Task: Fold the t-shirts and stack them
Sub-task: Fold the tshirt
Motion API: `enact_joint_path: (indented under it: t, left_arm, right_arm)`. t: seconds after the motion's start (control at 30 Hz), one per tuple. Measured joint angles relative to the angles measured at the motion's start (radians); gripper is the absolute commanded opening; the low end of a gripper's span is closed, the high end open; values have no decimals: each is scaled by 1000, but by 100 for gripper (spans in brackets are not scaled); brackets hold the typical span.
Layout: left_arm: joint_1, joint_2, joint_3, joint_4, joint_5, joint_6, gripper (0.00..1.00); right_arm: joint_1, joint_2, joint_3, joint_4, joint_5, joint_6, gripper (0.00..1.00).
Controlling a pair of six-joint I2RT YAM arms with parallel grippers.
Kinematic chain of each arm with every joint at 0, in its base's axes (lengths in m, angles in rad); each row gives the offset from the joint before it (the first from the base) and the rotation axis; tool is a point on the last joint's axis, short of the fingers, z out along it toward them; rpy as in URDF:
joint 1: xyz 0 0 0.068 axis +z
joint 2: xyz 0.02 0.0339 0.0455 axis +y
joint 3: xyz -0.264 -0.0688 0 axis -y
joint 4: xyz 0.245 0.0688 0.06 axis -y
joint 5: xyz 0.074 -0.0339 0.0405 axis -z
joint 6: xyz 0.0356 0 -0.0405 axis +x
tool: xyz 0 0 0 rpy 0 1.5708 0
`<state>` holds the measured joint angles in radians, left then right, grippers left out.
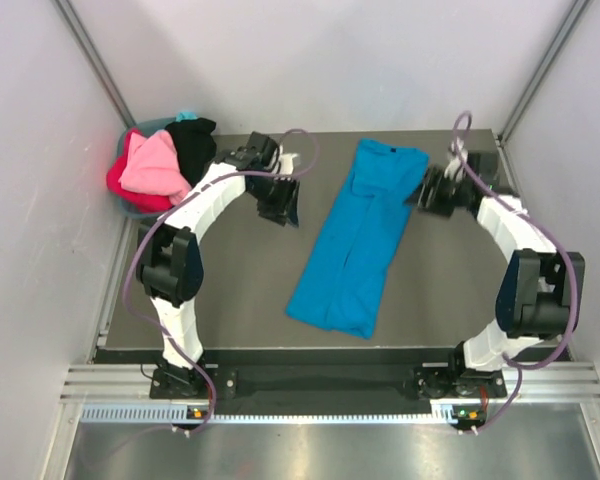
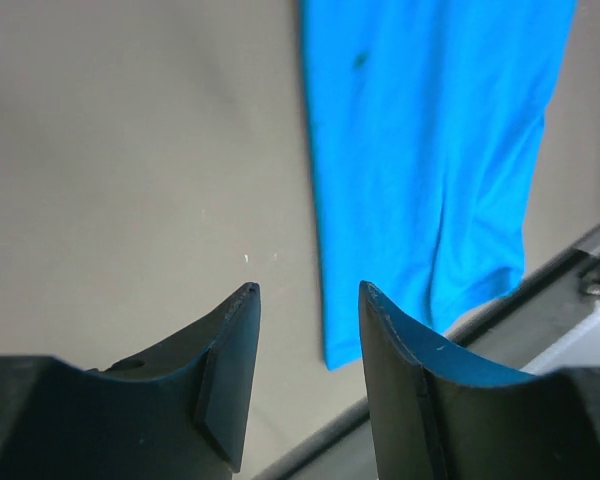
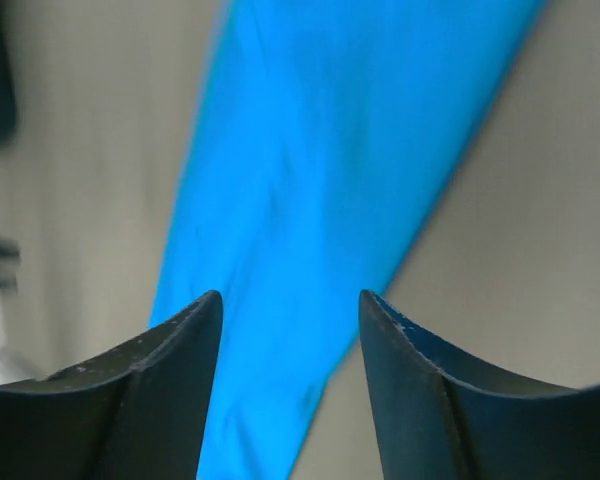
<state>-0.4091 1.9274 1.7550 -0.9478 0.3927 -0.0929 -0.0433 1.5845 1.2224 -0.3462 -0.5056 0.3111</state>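
I need to close my left gripper on the near-end corner (image 1: 291, 310) (image 2: 330, 363) of the blue t-shirt, on the basket's side, because its near end should fold over next.
A bright blue t-shirt (image 1: 358, 238) lies on the table, folded lengthwise into a long narrow strip that runs from the far middle toward the near middle. It also shows in the left wrist view (image 2: 430, 160) and the right wrist view (image 3: 320, 190). My left gripper (image 1: 283, 208) is open and empty, left of the strip's far half. My right gripper (image 1: 427, 190) is open and empty, just right of the strip's far end, above the cloth. Pink (image 1: 156, 165), red (image 1: 130, 185) and black (image 1: 192, 142) t-shirts are heaped in the basket.
A teal plastic basket (image 1: 140, 211) stands at the table's far left corner, against the left wall. White walls close in the table on the left, back and right. A metal rail (image 1: 330, 385) runs along the near edge by the arm bases.
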Motion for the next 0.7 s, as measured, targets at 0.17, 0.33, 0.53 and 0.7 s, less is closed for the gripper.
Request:
enact_joint_path:
  t: [0.17,0.33,0.53,0.7]
  left_arm:
    - [78,13,-145,15,111,-86,46]
    - [125,12,-307,60,204,-136,43]
    - [126,13,-491,102,270,-176,43]
    - [124,13,-558,134,294,-190,45]
  right_arm:
    - [24,-16,-319,-130,-108,95,52]
    - [171,-157,-526,-204,-167,149,51]
    - [274,-229,-591,-169,-212,193,51]
    - [361,-208,-645,-166,-196,233,50]
